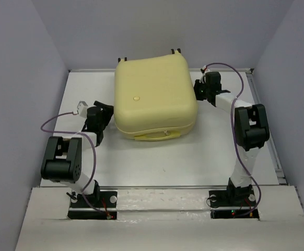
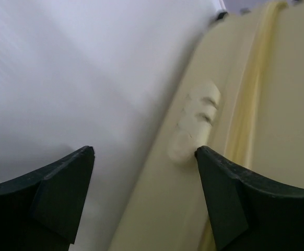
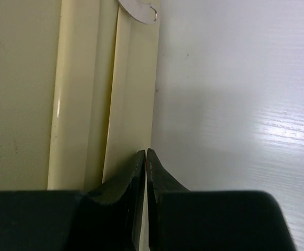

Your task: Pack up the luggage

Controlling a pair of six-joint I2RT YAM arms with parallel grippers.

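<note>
Next, I move my left gripper to the suitcase's wheel (image 1: 121,59) at the far corner on my left gripper's side and close it there.
The luggage (image 1: 154,94) is a large pale-yellow hard-shell suitcase lying closed on the white table, its black wheels at the far edge. My left gripper (image 1: 102,112) is open beside the suitcase's left side. In the left wrist view the left gripper (image 2: 144,151) has its jaws wide apart, with the shell (image 2: 277,104) and a small cream bump (image 2: 194,120) ahead. My right gripper (image 1: 200,90) is against the suitcase's right side. In the right wrist view the right gripper (image 3: 145,151) is shut, tips at the shell's lower edge (image 3: 131,104), with nothing seen between them.
The white table (image 1: 194,157) is walled by grey panels on three sides. A metal rail (image 1: 269,136) runs along the right edge. A silver metal latch (image 3: 139,10) shows on the suitcase's seam in the right wrist view.
</note>
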